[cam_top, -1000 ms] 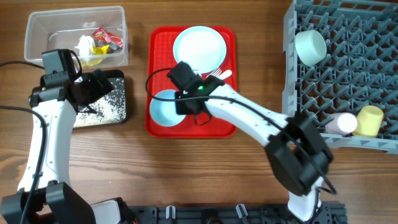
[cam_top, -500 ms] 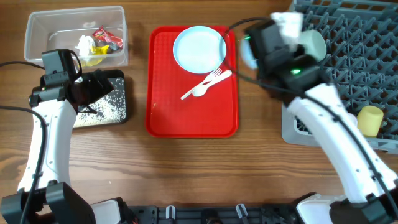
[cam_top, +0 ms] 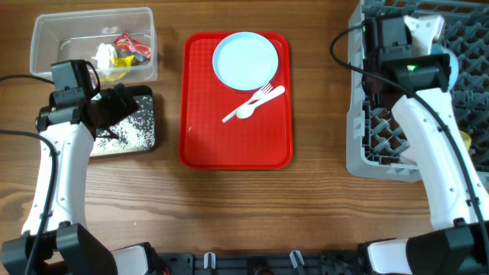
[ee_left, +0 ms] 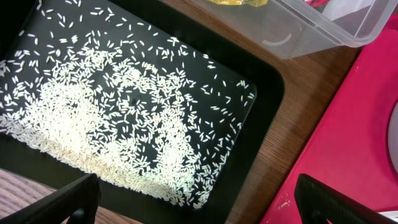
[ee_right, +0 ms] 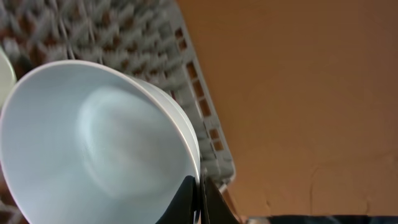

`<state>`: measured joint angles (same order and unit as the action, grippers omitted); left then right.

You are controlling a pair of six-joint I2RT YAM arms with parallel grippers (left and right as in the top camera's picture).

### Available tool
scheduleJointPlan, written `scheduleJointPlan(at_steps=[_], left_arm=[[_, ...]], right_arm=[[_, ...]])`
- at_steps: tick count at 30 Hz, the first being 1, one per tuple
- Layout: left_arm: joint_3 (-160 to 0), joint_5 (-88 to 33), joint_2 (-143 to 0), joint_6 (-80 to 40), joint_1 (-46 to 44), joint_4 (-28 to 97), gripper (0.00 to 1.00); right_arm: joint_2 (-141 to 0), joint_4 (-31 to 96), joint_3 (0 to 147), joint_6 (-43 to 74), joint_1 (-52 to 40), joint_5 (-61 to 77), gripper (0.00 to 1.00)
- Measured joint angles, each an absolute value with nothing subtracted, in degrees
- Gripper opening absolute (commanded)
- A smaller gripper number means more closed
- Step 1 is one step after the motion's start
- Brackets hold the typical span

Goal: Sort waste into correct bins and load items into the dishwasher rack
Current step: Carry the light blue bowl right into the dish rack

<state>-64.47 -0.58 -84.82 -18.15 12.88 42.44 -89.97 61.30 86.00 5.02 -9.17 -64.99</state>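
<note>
Next, I let go of the pale blue bowl, now held over the rack near its edge, with my right gripper just inside the grey dishwasher rack's edge (cam_top: 374,118) that faces the red tray.
My right gripper (ee_right: 198,186) is shut on the rim of a pale blue bowl (ee_right: 93,143) and holds it over the grey dishwasher rack (cam_top: 357,145), near the rack's edge (ee_right: 205,118). In the overhead view the bowl (cam_top: 453,72) peeks out beside the arm. My left gripper (ee_left: 199,208) is open and empty above the black tray (cam_top: 145,141) of white rice grains (ee_left: 106,118). The clear tub (cam_top: 46,34) holds red and yellow wrappers (cam_top: 126,46) and a white tissue (cam_top: 103,53). The pale blue plate (cam_top: 244,59) and the white fork and spoon (cam_top: 256,101) lie on the red tray (cam_top: 237,145).
The right arm covers much of the rack's left side, hiding the other bowl there and parts of the cups. Bare wooden table lies between the red tray and the rack, and in front of both.
My right gripper has lifted the blue bowl off the red tray and carried it right, to above the rack. The left arm has not moved.
</note>
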Motion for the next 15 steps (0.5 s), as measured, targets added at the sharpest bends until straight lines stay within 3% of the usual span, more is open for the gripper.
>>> scheduleJointPlan(at_steps=[15], left_arm=[[-64.47, -0.58, -84.82, -18.17, 12.88, 41.06, 1.0]], right_arm=[[-94.43, 62.28, 76.58, 5.74, -9.17, -60.42, 0.04]])
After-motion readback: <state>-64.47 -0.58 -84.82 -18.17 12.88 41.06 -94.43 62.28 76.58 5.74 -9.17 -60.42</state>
